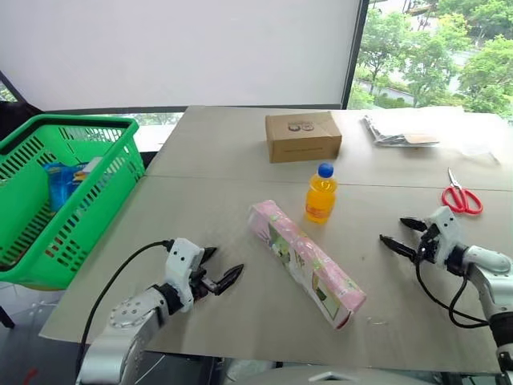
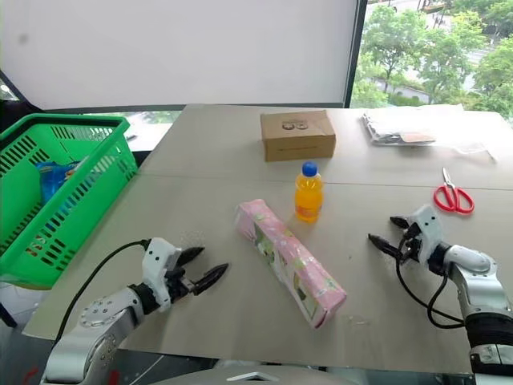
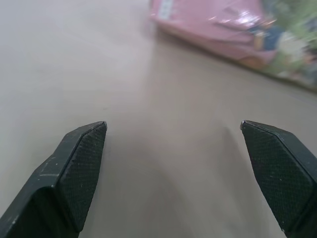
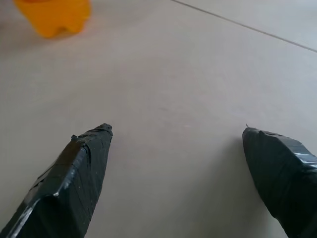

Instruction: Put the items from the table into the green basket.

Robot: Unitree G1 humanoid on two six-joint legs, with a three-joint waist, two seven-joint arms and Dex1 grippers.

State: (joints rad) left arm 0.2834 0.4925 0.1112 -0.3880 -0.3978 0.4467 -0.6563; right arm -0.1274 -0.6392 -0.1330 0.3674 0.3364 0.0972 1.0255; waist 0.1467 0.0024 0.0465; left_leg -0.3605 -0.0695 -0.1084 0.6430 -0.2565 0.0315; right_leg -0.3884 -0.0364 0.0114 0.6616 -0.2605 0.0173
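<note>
I should next move my left gripper to the middle of the orange-drink bottle (image 1: pixel 321 200), just below its rounded upper part, and close it there.
An orange-drink bottle (image 1: pixel 321 196) with a blue cap stands upright mid-table. Just in front of it a long pink printed carton (image 1: pixel 304 263) lies flat and runs diagonally toward the table's near edge. The green basket (image 1: pixel 72 122) sits off the left side of the table (image 1: pixel 240 160), lower than the tabletop. My left gripper (image 1: pixel 224 263) is open just above the table, left of the carton (image 3: pixel 223 29) and pointing toward it. My right gripper (image 1: pixel 393 229) is open and empty, right of the bottle (image 4: pixel 52 15) and aimed toward it.
A brown cardboard box (image 1: pixel 303 136) sits behind the bottle. Red scissors (image 1: pixel 461 199) lie at the right, and a clear-wrapped packet (image 1: pixel 397 130) lies at the far right. A blue packet (image 1: pixel 60 184) lies inside the basket.
</note>
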